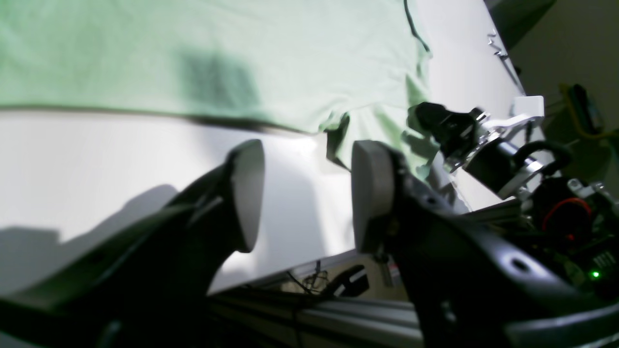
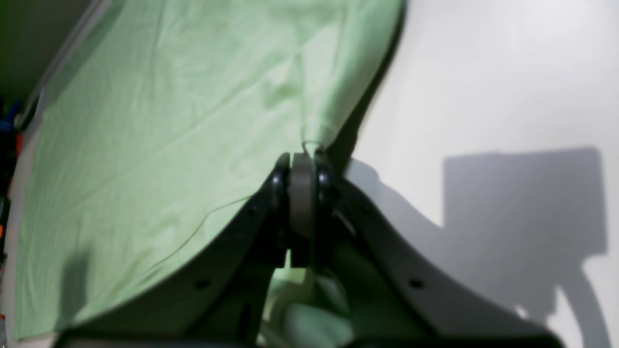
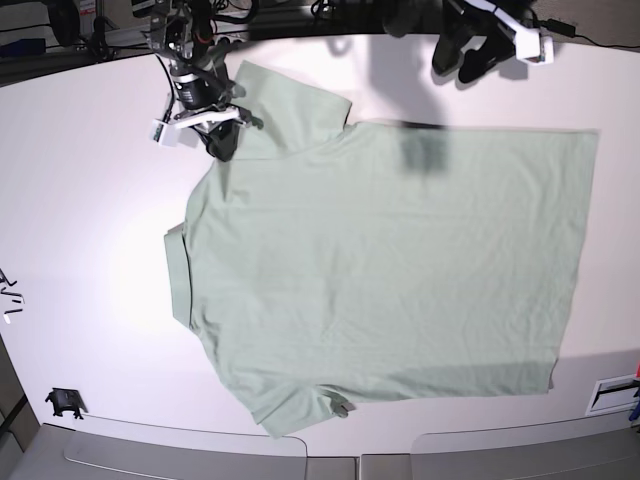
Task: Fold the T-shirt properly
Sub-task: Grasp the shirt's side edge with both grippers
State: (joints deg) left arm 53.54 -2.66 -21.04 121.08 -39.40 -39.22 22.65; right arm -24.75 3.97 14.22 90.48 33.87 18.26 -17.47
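Next, my left gripper closes on the near hem corner (image 3: 592,134) of the pale green T-shirt, which lies along the T-shirt's near edge from the shoulder that my right gripper holds.
The pale green T-shirt (image 3: 400,260) lies spread flat on the white table (image 3: 90,200), collar (image 3: 175,275) to my right and hem to my left. At the near sleeve, my right gripper (image 3: 222,143) is shut on a pinch of fabric near the shoulder. The right wrist view shows the T-shirt (image 2: 169,121) bunched into my right gripper (image 2: 304,150). My left gripper (image 3: 466,60) hovers open over bare table just off the shirt's near edge. In the left wrist view my left gripper (image 1: 307,193) holds nothing, with the T-shirt (image 1: 193,48) ahead of it.
A small black object (image 3: 65,402) sits near the table's far right corner. A white label (image 3: 612,393) lies near the table's far left corner. Cables and arm mounts crowd the table's near edge (image 3: 300,20). The other arm (image 1: 483,150) shows at the right of the left wrist view.
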